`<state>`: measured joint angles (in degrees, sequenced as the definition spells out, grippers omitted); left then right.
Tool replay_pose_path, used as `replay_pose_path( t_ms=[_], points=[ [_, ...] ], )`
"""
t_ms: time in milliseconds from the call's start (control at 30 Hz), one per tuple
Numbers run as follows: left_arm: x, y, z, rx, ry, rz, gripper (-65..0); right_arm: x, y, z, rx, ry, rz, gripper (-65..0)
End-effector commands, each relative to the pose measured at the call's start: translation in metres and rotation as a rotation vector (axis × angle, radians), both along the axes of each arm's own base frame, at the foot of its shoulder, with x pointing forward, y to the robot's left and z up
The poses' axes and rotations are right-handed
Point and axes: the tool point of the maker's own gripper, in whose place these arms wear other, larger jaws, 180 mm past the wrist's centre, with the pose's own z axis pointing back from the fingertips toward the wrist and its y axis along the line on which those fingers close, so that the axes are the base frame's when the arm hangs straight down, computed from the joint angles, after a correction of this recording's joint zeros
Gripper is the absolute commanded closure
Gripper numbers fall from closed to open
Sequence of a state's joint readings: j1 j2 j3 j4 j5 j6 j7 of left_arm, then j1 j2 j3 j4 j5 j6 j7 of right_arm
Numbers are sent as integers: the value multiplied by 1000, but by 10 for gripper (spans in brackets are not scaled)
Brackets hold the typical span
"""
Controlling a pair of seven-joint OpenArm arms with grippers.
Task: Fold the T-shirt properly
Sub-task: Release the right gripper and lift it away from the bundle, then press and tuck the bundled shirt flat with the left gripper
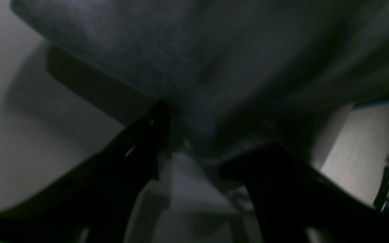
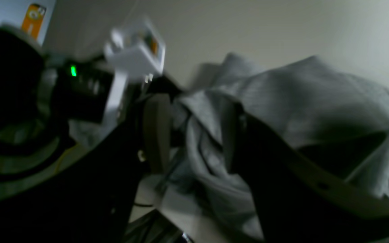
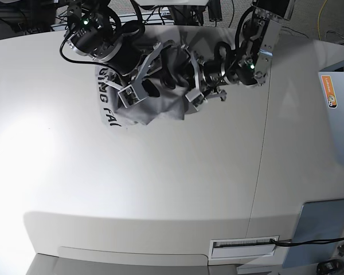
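I should next move my right gripper away from the grey T-shirt, out to the side (image 3: 108, 124) with the black lettering, and have it closed clear of the cloth.
The grey T-shirt (image 3: 155, 109) lies bunched in a heap at the far middle of the white table (image 3: 160, 189), black lettering (image 3: 106, 102) showing on its left side. My left gripper (image 3: 190, 80) reaches into the heap from the right. In the left wrist view its dark fingers (image 1: 157, 118) pinch a gathered fold of T-shirt (image 1: 181, 50), which spreads out above my left gripper (image 1: 204, 135). My right gripper (image 3: 139, 80) sits on the heap's left. In the right wrist view my right gripper (image 2: 198, 135) has its jaws part open, with a bunched fold of T-shirt (image 2: 299, 98) cloth between them.
A grey laptop-like slab (image 3: 341, 109) with an orange sticker sits at the right edge. A table seam (image 3: 264, 143) runs front to back. A slotted panel (image 3: 243, 246) lies at the front edge. Cables and equipment crowd the far edge behind the arms.
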<state>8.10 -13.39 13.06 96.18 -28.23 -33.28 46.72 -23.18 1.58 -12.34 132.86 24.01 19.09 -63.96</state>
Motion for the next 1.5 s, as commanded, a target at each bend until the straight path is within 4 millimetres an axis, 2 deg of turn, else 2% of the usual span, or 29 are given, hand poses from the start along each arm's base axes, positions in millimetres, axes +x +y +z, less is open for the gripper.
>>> replay_pose_path(
  t_ms=[0,200,333,467,600,700,833,1000,1067,1167,1267,1367,1467],
  points=[
    [10,-5,18,-49,-48,-3,-241,0,8,12,50,-34,22,-245],
    [23,2,21,-10,-68,-6,-241,-8,29,32,200,-48,102,-245],
    [44,25,27,4,-96,70,-241,-7,28,40,195,-89,108,-245],
    [65,52,48,-30,-153,160,-241,6,3,30,89,-110,30,-245],
    [72,66,76,-107,-200,189,-241,23,-42,22,-15,-125,-115,-245],
    [64,56,91,-169,-198,134,-241,31,-88,14,-123,-115,-255,-245],
    [50,36,105,-235,-186,65,-241,31,-144,12,-216,-105,-406,-245],
    [22,-4,108,-273,-160,-77,-241,11,-215,8,-370,-64,-593,-245],
    [8,-22,107,-283,-145,-142,-240,0,-237,9,-413,-48,-651,-245],
    [-11,-45,103,-283,-137,-228,-240,-15,-261,10,-457,-26,-716,-245],
    [-20,-63,96,-236,-201,-283,-239,-25,-275,10,-484,-10,-759,-245],
    [-10,-69,81,-123,-271,-225,-239,-30,-278,9,-488,10,-776,-245],
    [6,-66,68,6,-347,-138,-239,-32,-276,6,-475,26,-770,-245]
  ],
)
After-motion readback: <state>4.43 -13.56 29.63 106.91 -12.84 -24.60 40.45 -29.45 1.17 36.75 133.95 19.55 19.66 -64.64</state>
